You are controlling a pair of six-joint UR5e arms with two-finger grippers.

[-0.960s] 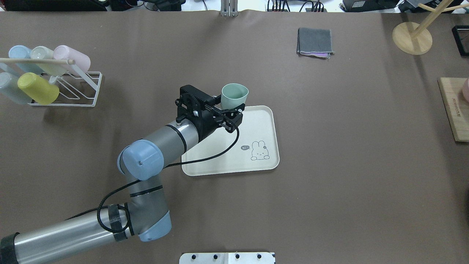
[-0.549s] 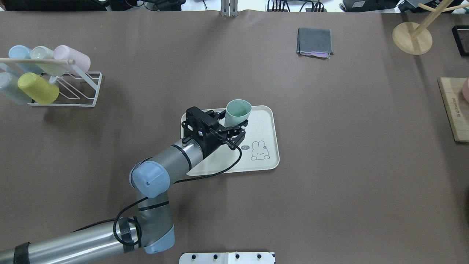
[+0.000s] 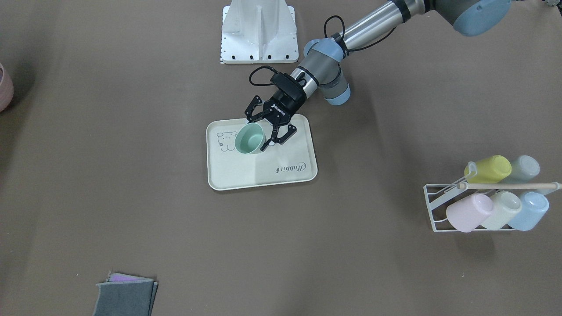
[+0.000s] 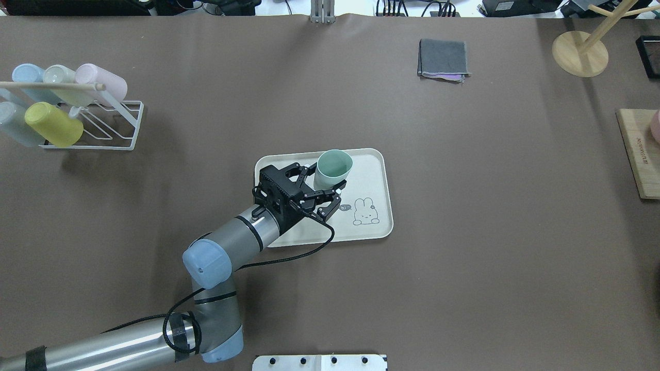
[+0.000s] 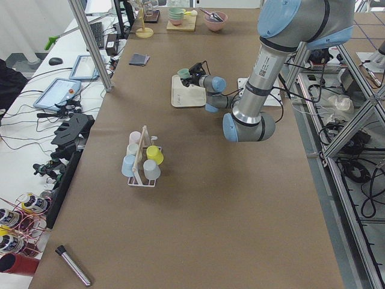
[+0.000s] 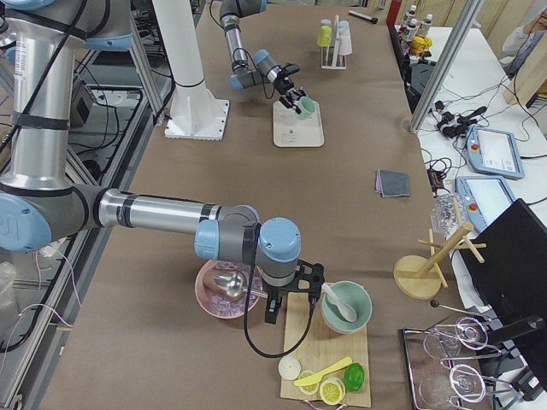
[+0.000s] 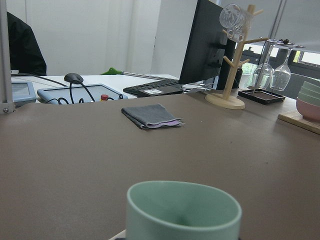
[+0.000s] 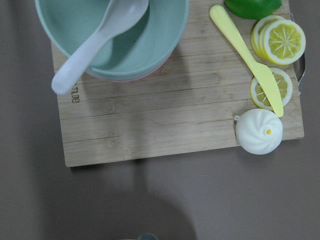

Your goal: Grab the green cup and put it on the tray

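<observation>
Next, I set the mint green cup on the cream tray (image 3: 253, 147) next to the rabbit drawing with my left gripper.
The mint green cup (image 4: 334, 166) stands upright over the far part of the cream tray (image 4: 368, 172), mouth up. It also shows in the front view (image 3: 250, 138) beside the tray's (image 3: 263, 175) rabbit drawing. My left gripper (image 4: 323, 181) has a finger on each side of the cup's lower half and is shut on it. I cannot tell if the base touches the tray. The left wrist view shows the cup's rim (image 7: 183, 202) close below. My right gripper (image 6: 286, 314) hovers over a wooden board far right; it is open.
A white wire rack (image 4: 103, 129) with several pastel cups, one lime (image 4: 54, 123), stands at the far left. A folded grey cloth (image 4: 443, 59) and a wooden stand (image 4: 580, 51) lie at the back. The wooden board (image 8: 175, 125) holds a bowl with a spoon (image 8: 150, 40).
My left gripper has carried the green cup from beyond the tray's far edge back toward me and over the tray, and has come lower.
</observation>
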